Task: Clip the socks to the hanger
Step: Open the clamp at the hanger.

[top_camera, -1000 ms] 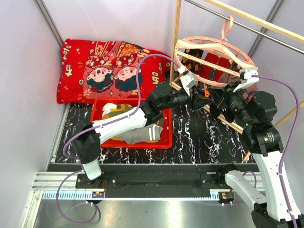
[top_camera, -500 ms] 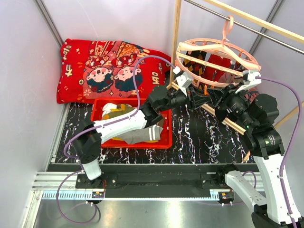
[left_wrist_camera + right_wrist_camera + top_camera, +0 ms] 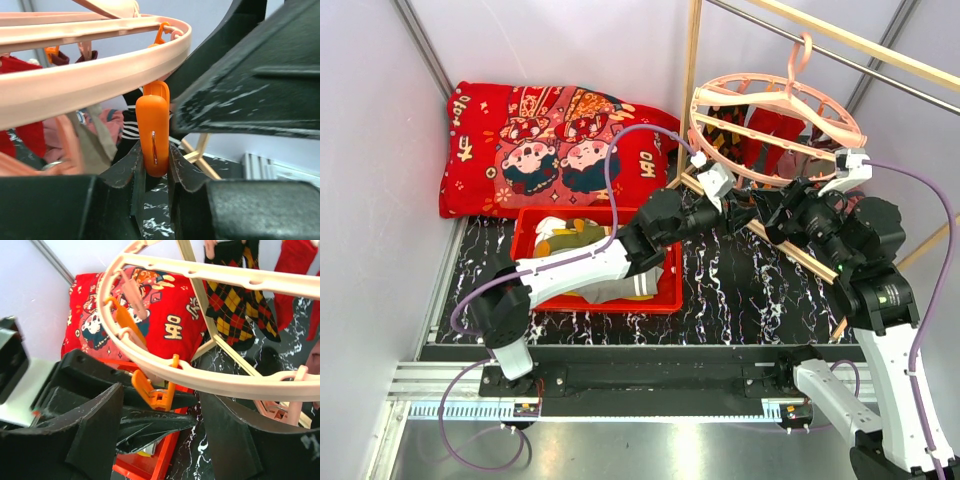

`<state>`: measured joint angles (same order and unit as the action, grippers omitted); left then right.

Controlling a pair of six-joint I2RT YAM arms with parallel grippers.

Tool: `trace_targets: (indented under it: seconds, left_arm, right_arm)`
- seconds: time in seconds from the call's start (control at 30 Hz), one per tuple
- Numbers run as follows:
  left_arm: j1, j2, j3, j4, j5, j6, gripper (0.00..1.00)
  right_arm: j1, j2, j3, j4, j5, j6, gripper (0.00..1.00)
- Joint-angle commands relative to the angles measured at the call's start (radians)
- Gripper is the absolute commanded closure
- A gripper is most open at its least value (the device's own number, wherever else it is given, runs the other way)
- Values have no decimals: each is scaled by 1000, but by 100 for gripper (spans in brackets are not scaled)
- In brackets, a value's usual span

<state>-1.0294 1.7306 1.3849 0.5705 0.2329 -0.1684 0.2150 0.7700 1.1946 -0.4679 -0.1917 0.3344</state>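
I will take the orange clip (image 3: 161, 399) with my right gripper before my left gripper gets a sock, since my left gripper holds the clip and socks lie in the basket.
The pale-pink ring hanger (image 3: 850, 125) hangs from the metal rod at the back right. An argyle sock (image 3: 725, 125) and red socks (image 3: 770, 135) dangle from it. My left gripper (image 3: 735, 212) is under the ring's near edge, shut on an orange clip (image 3: 153, 130), one jaw on each side of its lower end (image 3: 154, 165). A black sock with white stripes (image 3: 131, 131) shows just behind that clip. My right gripper (image 3: 770, 210) faces it, open (image 3: 160, 435). Its fingers stand wide on either side of the same orange clip (image 3: 155, 390) and the left fingers (image 3: 150, 422). More socks (image 3: 570, 240) lie in the basket.
The red basket (image 3: 620, 300) sits on the black marble table below my left arm. A red cartoon-print cushion (image 3: 550, 140) lies at the back left. A wooden upright pole (image 3: 692, 90) and a slanted wooden bar (image 3: 810, 262) stand close to both grippers.
My right gripper has gone from shut to open. My left gripper has tightened on the orange clip and dropped slightly lower and right. The hanger ring has shifted a little to the right.
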Motion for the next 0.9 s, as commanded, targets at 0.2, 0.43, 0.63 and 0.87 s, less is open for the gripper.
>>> trace_targets:
  seconds: [0.2,0.43,0.63,0.87]
  left_arm:
    - [-37,-43,42,-58,-53,107,100]
    - [-51,-32,65,-98,-64,136,100]
    - [-64,-20,86,-130,-72,159,100]
    - [-67,-25,83,-141,-86,161,100]
  right_arm:
    - [3,52,53,47,29,18,30]
    - [3,68,63,74,5,31,38]
    - [3,71,68,92,0,37,47]
    - [3,69,65,98,1,35,65]
